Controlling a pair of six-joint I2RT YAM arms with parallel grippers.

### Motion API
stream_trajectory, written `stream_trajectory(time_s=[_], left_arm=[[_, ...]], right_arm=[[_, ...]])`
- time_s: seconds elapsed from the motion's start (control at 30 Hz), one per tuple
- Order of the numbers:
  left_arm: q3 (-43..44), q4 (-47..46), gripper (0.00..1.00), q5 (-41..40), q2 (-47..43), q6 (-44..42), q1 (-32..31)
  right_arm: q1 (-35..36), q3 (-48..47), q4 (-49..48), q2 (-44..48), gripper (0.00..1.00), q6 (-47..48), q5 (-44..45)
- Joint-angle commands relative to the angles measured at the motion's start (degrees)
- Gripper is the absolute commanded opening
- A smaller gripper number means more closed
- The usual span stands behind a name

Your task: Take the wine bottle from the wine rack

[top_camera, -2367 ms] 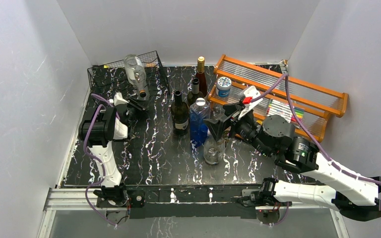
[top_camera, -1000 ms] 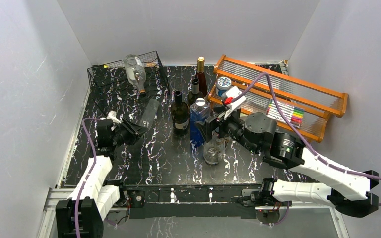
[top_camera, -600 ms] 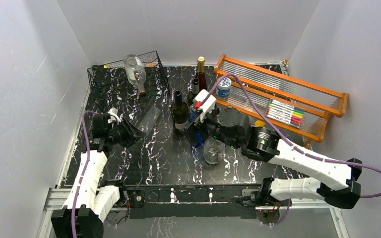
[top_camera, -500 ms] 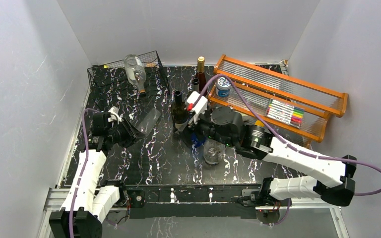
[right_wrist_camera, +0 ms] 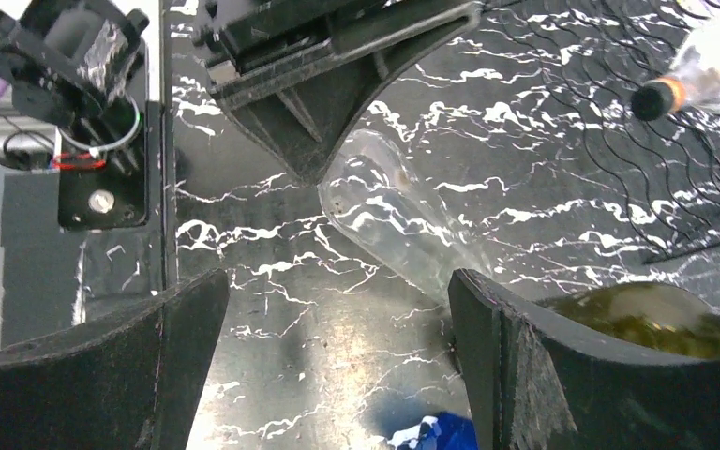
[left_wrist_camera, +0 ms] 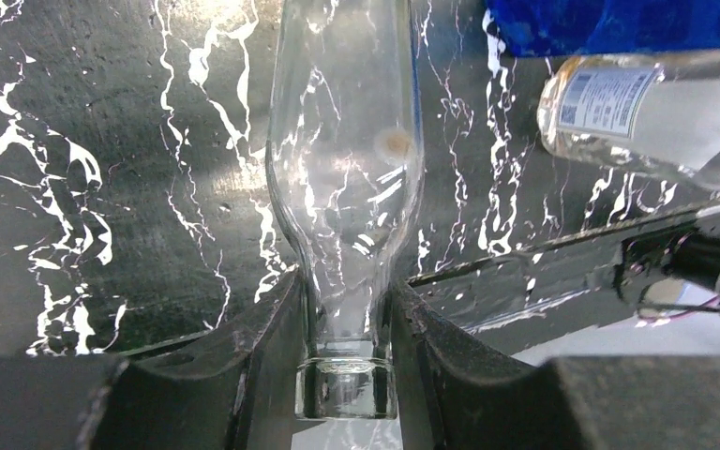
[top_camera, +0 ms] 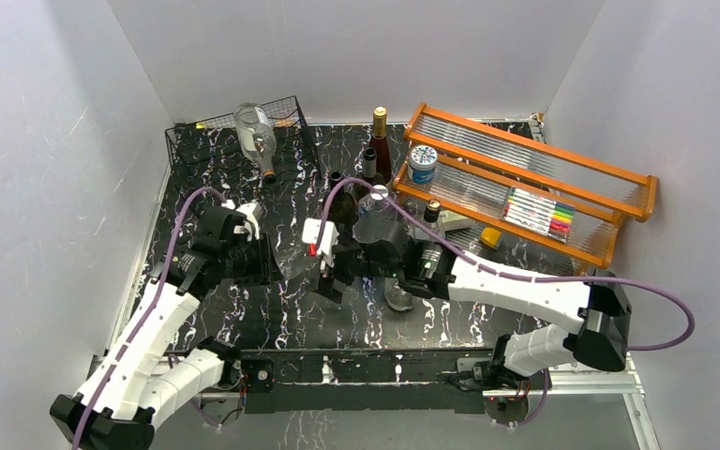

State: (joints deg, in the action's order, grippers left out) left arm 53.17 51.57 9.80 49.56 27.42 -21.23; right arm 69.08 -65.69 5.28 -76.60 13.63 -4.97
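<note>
My right gripper needs to steady the body of the held bottle, as it slants across my left gripper, while my left gripper takes the bottle's neck (left_wrist_camera: pixel 349 305) from above.
The black wire wine rack (top_camera: pixel 208 141) stands at the back left, and a clear bottle (top_camera: pixel 255 134) lies on top of it. My left gripper (top_camera: pixel 264 260) is in front of the rack, over the marble table. It is shut on the neck of a second clear wine bottle (left_wrist_camera: pixel 347 169), which is held level and clear of the rack. My right gripper (top_camera: pixel 326 281) is open just to the right of that bottle's base. In the right wrist view the held bottle (right_wrist_camera: pixel 403 230) points toward the wide-open right gripper (right_wrist_camera: pixel 337 366).
Upright bottles stand mid-table: a dark green one (top_camera: pixel 337 192), a blue one (top_camera: pixel 372 220), a brown one (top_camera: pixel 380 141) and a clear one (top_camera: pixel 400 292). The orange wooden shelf (top_camera: pixel 562 178) at back right holds a tin (top_camera: pixel 421 164) and markers (top_camera: pixel 536 212).
My left gripper has drawn the clear bottle from the rack toward the near side and turned it. My right arm has swung left across the standing bottles to the bottle's base.
</note>
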Motion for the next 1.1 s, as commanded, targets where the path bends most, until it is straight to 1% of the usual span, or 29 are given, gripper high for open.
stream_trajectory(time_s=[0.0,0.1,0.17,0.23,0.33,0.47,0.57,0.7,0.73,0.8,0.83,0.9,0.93,0.97,1.0,1.07], left_arm=[[4.6,5.6,0.00,-5.1,0.1,-2.7,-4.7],[5.7,6.2,0.00,-4.8,-1.0,-2.6,-5.6],[6.2,6.2,0.00,-4.5,-1.8,-2.6,-5.7],[6.2,5.4,0.00,-4.5,-2.6,-2.9,-5.7],[6.6,4.9,0.00,-4.2,-3.5,-2.7,-5.7],[7.5,4.7,0.00,-0.8,-3.0,-3.1,-5.7],[7.8,4.1,0.00,1.1,-2.7,-3.2,-5.6],[8.7,3.6,0.00,3.5,-2.3,-2.9,-5.7],[9.1,3.7,0.00,3.9,-1.9,-3.0,-5.7],[9.9,4.2,0.00,3.8,-1.2,-3.5,-5.7],[10.3,4.4,0.00,3.4,-1.0,-3.6,-5.7],[10.8,4.5,0.03,2.3,-0.7,-3.8,-5.7],[11.1,4.4,0.09,1.7,-0.5,-3.7,-5.6],[11.2,4.1,0.17,1.3,-0.3,-3.5,-5.7],[11.3,3.6,0.21,1.1,-0.3,-3.3,-5.7],[11.1,2.4,0.33,0.8,-0.3,-2.7,-5.6]], right_arm=[[0.3,4.6,-12.7,-1.9,0.98,7.9,-5.7],[0.4,8.2,-19.7,-3.6,0.98,8.6,-3.7],[0.4,11.4,-27.6,-4.6,0.98,6.9,0.6],[0.4,13.7,-33.3,-6.1,0.98,7.2,1.0],[0.4,12.7,-35.3,-9.8,0.98,6.8,1.0],[0.5,12.2,-39.9,-13.4,0.98,5.5,1.2],[0.5,11.1,-41.4,-15.6,0.98,4.1,2.6],[0.5,11.4,-44.6,-17.2,0.98,3.0,0.1],[0.5,11.4,-45.2,-17.7,0.97,2.5,-0.8],[0.5,10.8,-45.2,-18.2,0.89,1.6,-2.4],[0.5,10.4,-44.8,-18.4,0.83,1.1,-3.0],[0.5,9.8,-44.0,-18.6,0.70,-0.1,-3.6],[0.5,9.7,-43.8,-18.6,0.62,-0.9,-3.7],[0.5,9.8,-43.8,-18.5,0.57,-1.7,-3.7],[0.5,10.1,-44.0,-18.4,0.54,-2.4,-3.8],[0.5,10.9,-45.1,-18.3,0.44,-3.8,-3.9]])
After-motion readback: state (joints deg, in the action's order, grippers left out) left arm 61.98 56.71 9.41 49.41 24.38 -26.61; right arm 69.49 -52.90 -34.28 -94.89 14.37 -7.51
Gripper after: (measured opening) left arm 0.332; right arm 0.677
